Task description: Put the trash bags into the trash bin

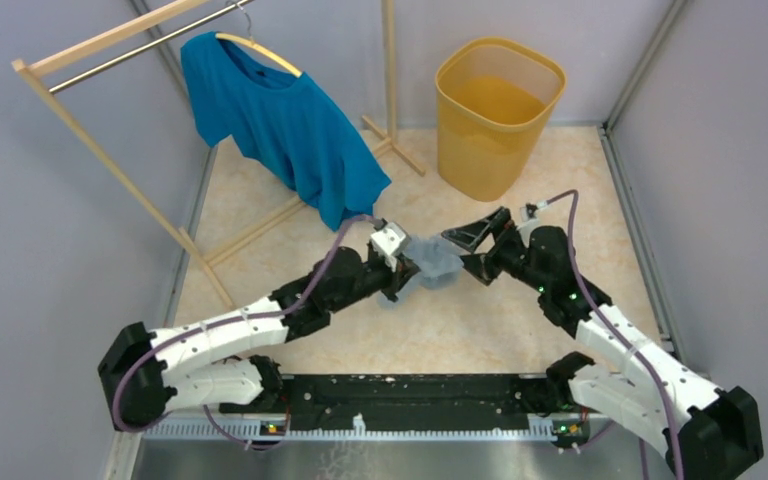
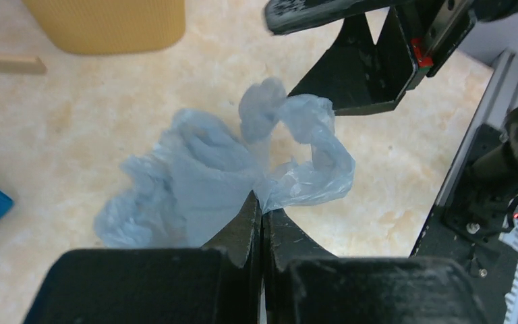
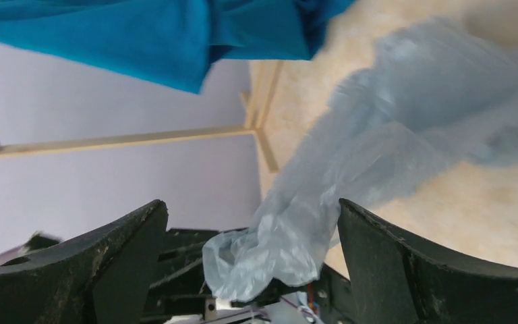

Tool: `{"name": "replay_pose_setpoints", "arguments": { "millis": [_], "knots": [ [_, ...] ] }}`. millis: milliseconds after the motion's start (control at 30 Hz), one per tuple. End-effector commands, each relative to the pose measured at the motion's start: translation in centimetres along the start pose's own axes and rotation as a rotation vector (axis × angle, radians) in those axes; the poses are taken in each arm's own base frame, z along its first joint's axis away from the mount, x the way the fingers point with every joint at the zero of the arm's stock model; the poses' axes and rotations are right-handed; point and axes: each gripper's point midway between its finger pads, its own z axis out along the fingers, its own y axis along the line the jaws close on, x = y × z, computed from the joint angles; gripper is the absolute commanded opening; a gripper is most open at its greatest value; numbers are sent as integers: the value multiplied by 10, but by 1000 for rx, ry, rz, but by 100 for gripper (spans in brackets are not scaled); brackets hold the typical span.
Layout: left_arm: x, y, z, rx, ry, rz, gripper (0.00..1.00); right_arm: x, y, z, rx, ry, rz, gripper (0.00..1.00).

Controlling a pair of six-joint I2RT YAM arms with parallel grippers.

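The trash bag is bunched up at the robot's left gripper, so the right gripper needs to take the trash bag's loose end (image 3: 270, 253) and spread it wide before lifting.
The pale blue-grey trash bag (image 1: 430, 262) hangs crumpled between my two grippers at the table's middle. My left gripper (image 1: 403, 268) is shut on it; in the left wrist view the jaws pinch the film (image 2: 202, 182) at their tips (image 2: 262, 202). My right gripper (image 1: 468, 250) is open, its jaws wide apart at the bag's right side. In the right wrist view a loose end of the bag (image 3: 290, 236) hangs between the spread fingers (image 3: 252, 223), touching the right-hand one. The yellow trash bin (image 1: 496, 115) stands upright at the far side, empty as far as I see.
A teal T-shirt (image 1: 280, 125) hangs on a wooden clothes rack (image 1: 110, 150) at the far left, its hem just above my left wrist. The rack's foot (image 1: 395, 148) lies left of the bin. Grey walls enclose the table.
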Motion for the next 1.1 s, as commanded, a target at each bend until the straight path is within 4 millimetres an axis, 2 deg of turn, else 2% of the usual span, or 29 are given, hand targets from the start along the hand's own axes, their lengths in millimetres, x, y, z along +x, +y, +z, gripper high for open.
{"name": "replay_pose_setpoints", "arguments": {
  "millis": [0,133,267,500,700,800,867,900,933,1000,1067],
  "knots": [
    [8,-7,14,-49,-25,42,0,5,-53,-4,219,25,-73,95],
    [35,-20,21,-37,45,48,0,4,-70,-17,279,8,-122,95],
    [49,-36,28,-5,75,47,0,7,-74,-15,250,11,-121,91],
    [57,-47,43,13,122,45,0,8,-91,-3,297,25,-111,89],
    [67,-52,49,23,155,10,0,2,-117,-7,382,0,-174,90],
    [69,-52,51,20,166,7,0,4,-121,-7,374,18,-231,90],
    [73,-55,55,31,186,3,0,8,-118,-2,335,51,-254,86],
    [74,-58,57,44,196,-1,1,10,-118,0,319,58,-258,79],
    [74,-61,60,57,203,-6,7,9,-119,3,312,56,-270,67],
    [75,-64,61,54,235,-38,39,0,-125,3,343,15,-315,27],
    [74,-63,56,36,256,-63,65,-15,-134,0,393,-46,-391,2]
  ]
}}
